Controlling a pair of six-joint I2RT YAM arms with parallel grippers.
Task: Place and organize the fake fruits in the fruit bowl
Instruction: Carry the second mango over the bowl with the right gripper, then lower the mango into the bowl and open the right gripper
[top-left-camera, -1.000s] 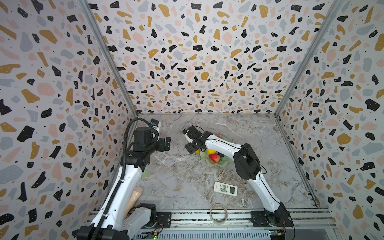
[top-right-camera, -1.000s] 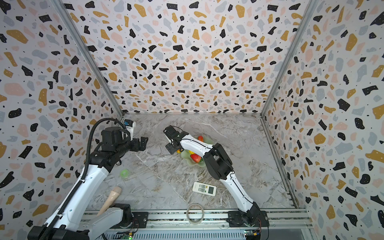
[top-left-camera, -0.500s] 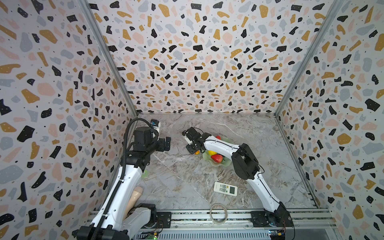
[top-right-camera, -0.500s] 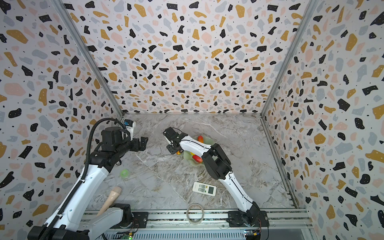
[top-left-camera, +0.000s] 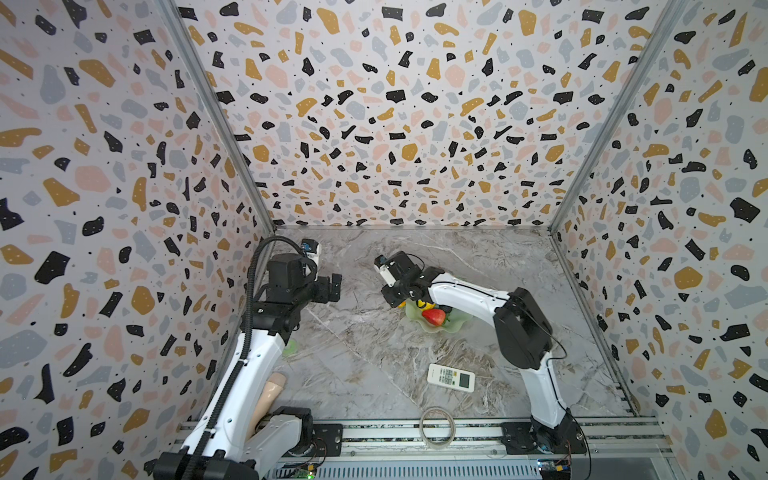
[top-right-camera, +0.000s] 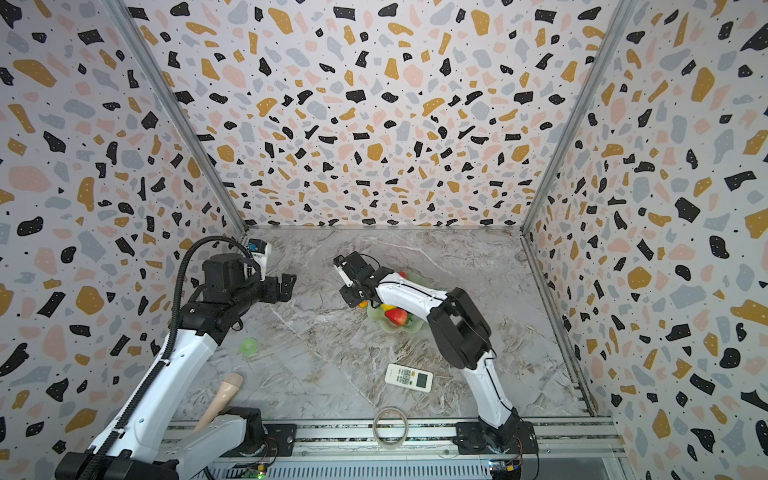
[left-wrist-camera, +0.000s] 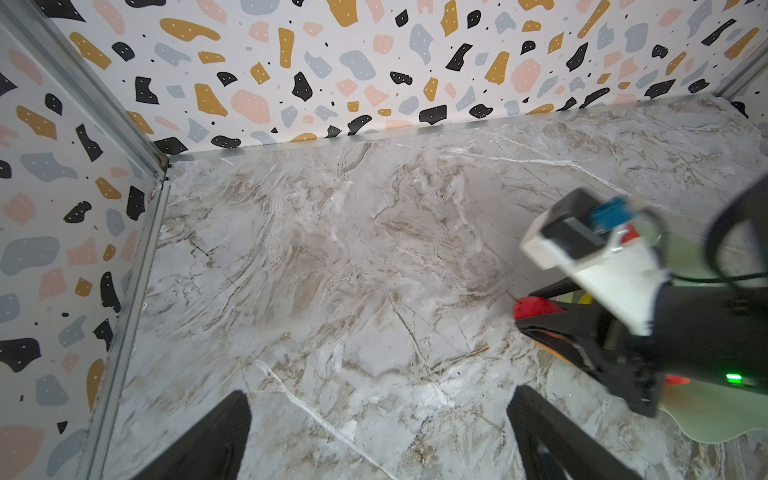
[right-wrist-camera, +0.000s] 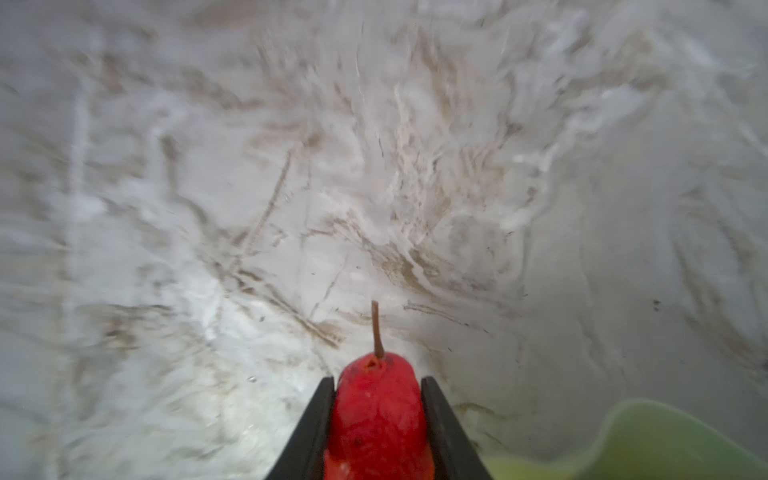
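My right gripper is going to place the red-orange oval fruit down inside the mint-green fruit bowl (top-left-camera: 461, 305), across from where the yellow fruit is.
My right gripper (top-left-camera: 396, 297) (right-wrist-camera: 377, 380) is shut on a red-orange oval fruit (right-wrist-camera: 376, 415) with a brown stem, just off the left edge of the mint-green fruit bowl (top-left-camera: 455, 327) (top-right-camera: 411, 329). The same fruit (left-wrist-camera: 534, 308) shows between the black fingers in the left wrist view. In the bowl lie a strawberry (top-left-camera: 433, 316) (top-right-camera: 397, 316) and a yellow fruit (top-left-camera: 422, 305) (top-right-camera: 388, 307); another red fruit (top-right-camera: 402, 274) peeks out behind the arm. My left gripper (top-left-camera: 332, 286) (left-wrist-camera: 378, 436) hangs open and empty over bare marble, well left of the bowl.
A white remote (top-left-camera: 451, 377) lies in front of the bowl and a clear tape ring (top-left-camera: 436, 426) on the front rail. A small green roll (top-right-camera: 249, 345) and a beige handle (top-right-camera: 226, 392) sit by the left arm. Patterned walls enclose three sides.
The right gripper's jaws have closed from open onto the red-orange fruit beside the bowl. The left arm has not moved.
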